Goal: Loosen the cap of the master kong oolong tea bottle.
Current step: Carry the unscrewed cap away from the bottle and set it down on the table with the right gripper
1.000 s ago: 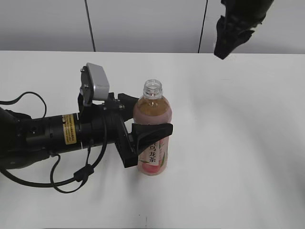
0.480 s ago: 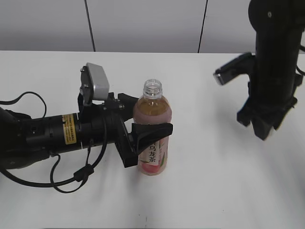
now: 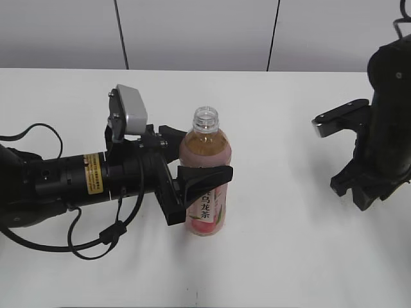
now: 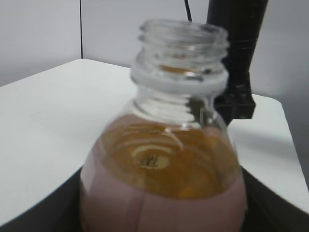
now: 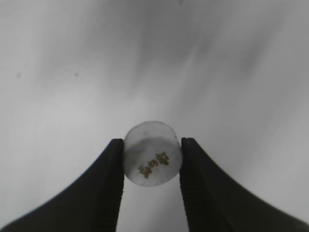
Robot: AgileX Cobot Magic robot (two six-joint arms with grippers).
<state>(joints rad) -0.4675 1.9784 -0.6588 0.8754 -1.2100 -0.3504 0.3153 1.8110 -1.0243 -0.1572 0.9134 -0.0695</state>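
Observation:
The robot's right gripper needs to set the white cap down on the bare table (image 3: 350, 213) (image 5: 144, 99) just under its fingertips, well away from the bottle. The cap is now held above the table.
The master kong oolong tea bottle (image 3: 205, 186) stands upright on the white table, its neck open with no cap on it. My left gripper (image 3: 192, 173) is shut on its body. The left wrist view shows the open neck (image 4: 181, 53) and the tea below. My right gripper (image 5: 152, 159) is shut on the white cap (image 5: 152, 153), which has small gold lettering on its top, and holds it above the table. In the exterior view the right arm (image 3: 379, 160) is low at the far right, well away from the bottle. The cap is hidden there.
The white table (image 3: 289, 256) spreads around the bottle, with a grey panelled wall (image 3: 192, 32) behind. A black cable (image 3: 96, 244) of the left arm loops over the table at the front left.
My right arm has come down from the top of the view and moved right, away from the bottle, holding the cap. The left gripper and the bottle have not moved.

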